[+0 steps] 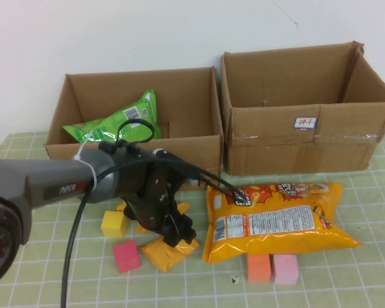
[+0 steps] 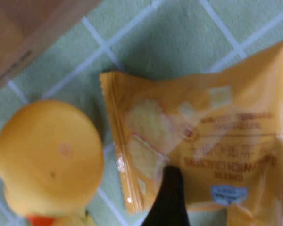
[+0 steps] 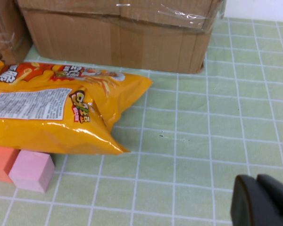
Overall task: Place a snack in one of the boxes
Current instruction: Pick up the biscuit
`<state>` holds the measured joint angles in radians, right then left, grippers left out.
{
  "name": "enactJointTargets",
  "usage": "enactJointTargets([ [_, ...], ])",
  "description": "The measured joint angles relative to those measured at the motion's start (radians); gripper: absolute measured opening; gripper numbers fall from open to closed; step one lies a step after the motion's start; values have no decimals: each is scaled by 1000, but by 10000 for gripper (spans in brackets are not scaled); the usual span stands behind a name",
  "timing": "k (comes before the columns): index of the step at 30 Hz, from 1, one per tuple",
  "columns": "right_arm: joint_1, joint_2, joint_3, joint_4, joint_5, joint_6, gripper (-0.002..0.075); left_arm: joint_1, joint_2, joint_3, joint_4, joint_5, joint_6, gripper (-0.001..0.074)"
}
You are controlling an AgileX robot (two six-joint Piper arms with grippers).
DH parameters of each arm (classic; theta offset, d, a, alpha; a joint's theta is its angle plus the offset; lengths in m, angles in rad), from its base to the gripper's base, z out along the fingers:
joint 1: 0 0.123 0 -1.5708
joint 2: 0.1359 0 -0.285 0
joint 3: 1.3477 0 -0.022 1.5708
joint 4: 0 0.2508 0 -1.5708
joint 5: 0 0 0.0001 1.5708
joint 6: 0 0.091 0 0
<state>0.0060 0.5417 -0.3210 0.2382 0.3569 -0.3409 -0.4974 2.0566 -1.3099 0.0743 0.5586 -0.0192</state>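
Observation:
The front cracker packet lies against the packet beside the duck, so next my left gripper opens, rises slightly and pinches the packet (image 2: 198,141) beside the duck alone.
A small orange cracker packet (image 1: 169,252) lies on the green mat in front of the left box (image 1: 77,144). My left gripper (image 1: 174,232) hangs low right over it. In the left wrist view one black finger (image 2: 168,200) rests against the packet (image 2: 217,141), and the jaws stand apart, open around it. A big orange chips bag (image 1: 276,218) lies to the right, also in the right wrist view (image 3: 47,113). A green snack bag (image 1: 119,123) lies in the left box. The right box (image 1: 308,138) holds nothing I can see. My right gripper (image 3: 260,202) is shut, high over the mat, right of the chips bag.
A yellow block (image 1: 113,223) and a red block (image 1: 126,255) lie left of the packet. An orange block (image 1: 258,268) and a pink block (image 1: 285,268) lie in front of the chips bag. A yellow duck toy (image 2: 47,160) sits beside the packet.

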Motion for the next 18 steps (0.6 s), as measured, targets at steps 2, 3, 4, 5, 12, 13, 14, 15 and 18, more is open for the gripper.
enactJointTargets([
  [2, 0, 0, 0, 0, 0, 0, -2, 0, 11, -5, 0, -28, 0, 536],
  [3, 0, 0, 0, 0, 0, 0, -2, 0, 13, -7, 0, -43, 0, 536],
  [4, 0, 0, 0, 0, 0, 0, -2, 0, 17, -7, 0, -61, 0, 536],
  [5, 0, 0, 0, 2, 0, 0, -2, 0, 19, -7, 0, -77, 0, 536],
  [12, 0, 0, 0, 2, 4, 0, -2, 0, 21, -7, 0, -118, 0, 414],
  [13, 0, 0, 0, 2, 4, 0, -2, 0, 21, -7, 0, -118, 0, 369],
  [14, 0, 0, 0, 2, 4, 0, -2, 0, 21, -7, 0, -122, 0, 320],
  [15, 0, 0, 0, 2, 4, 0, -2, 0, 21, -7, 0, -127, 0, 279],
  [18, 0, 0, 0, 2, 4, 0, -2, 0, 21, -9, 2, -131, 0, 142],
])
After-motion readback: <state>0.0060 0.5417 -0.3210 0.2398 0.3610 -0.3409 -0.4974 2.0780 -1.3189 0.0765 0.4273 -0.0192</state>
